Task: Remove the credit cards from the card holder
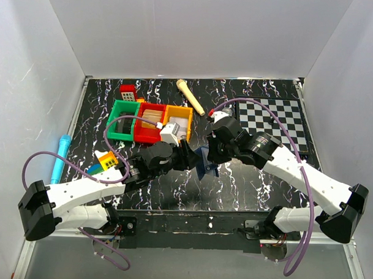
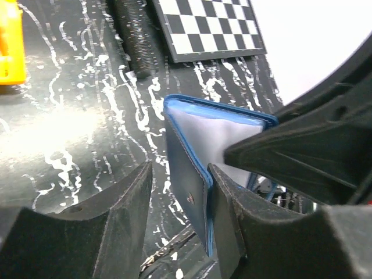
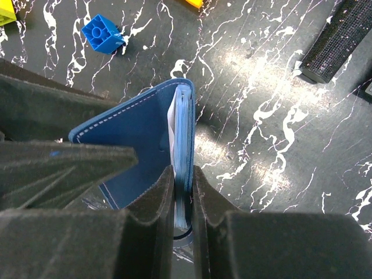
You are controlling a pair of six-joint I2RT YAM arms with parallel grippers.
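Observation:
The right gripper is pinching the stack of pale blue edges flat, so the left gripper should hold the card holder's flap while the right gripper takes the stack nearer its end (image 3: 181,221).
The navy-blue card holder (image 1: 205,164) is held upright and partly open between both grippers, above the middle of the table. In the right wrist view the card holder (image 3: 139,139) shows its blue flap and a stack of pale blue edges (image 3: 183,133). My right gripper (image 3: 183,174) is shut on that stack side. In the left wrist view the card holder (image 2: 192,168) shows a pale grey inside. One flap stands between the fingers of my left gripper (image 2: 180,171), against the right finger (image 2: 229,215), with a gap to the left finger. No separate card is visible.
Green (image 1: 125,118), red (image 1: 150,121) and orange (image 1: 178,118) bins stand behind the grippers. A chessboard (image 1: 279,118) lies at the back right, a wooden stick (image 1: 191,97) at the back, a thick blue tube (image 1: 60,156) at the left. A small blue toy block (image 3: 102,35) lies nearby.

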